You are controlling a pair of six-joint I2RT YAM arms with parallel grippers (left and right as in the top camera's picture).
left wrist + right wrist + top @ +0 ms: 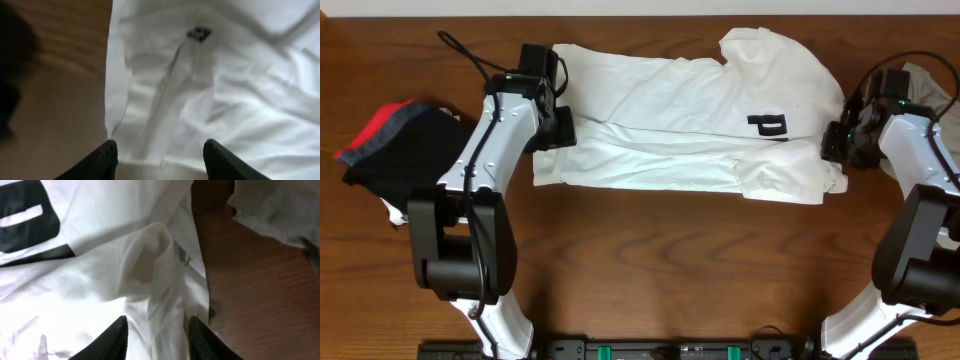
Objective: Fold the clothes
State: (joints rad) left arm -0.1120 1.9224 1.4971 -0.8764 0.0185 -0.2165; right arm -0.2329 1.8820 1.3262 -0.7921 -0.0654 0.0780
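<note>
My right gripper should take the T-shirt's front corner [835,182] and pull it taut before folding further, because the end of the white T-shirt lies bunched in a raised fold.
The clothes' main piece, a white T-shirt [690,130], lies folded lengthwise across the wooden table, one black letter [768,126] showing. My left gripper [558,128] hovers at its left end. In the left wrist view this gripper [161,150] is open, nothing between its fingers, with the shirt's edge [150,100] just below. My right gripper [832,140] sits at the shirt's right end. In the right wrist view it [159,325] is open, and a raised ridge of white fabric [155,255] stands between the fingers.
A black and red garment [395,145] lies bunched at the table's left edge. A khaki-grey garment [932,85] lies behind my right arm, also seen top right in the right wrist view [280,205]. Bare wood [670,260] runs along the front.
</note>
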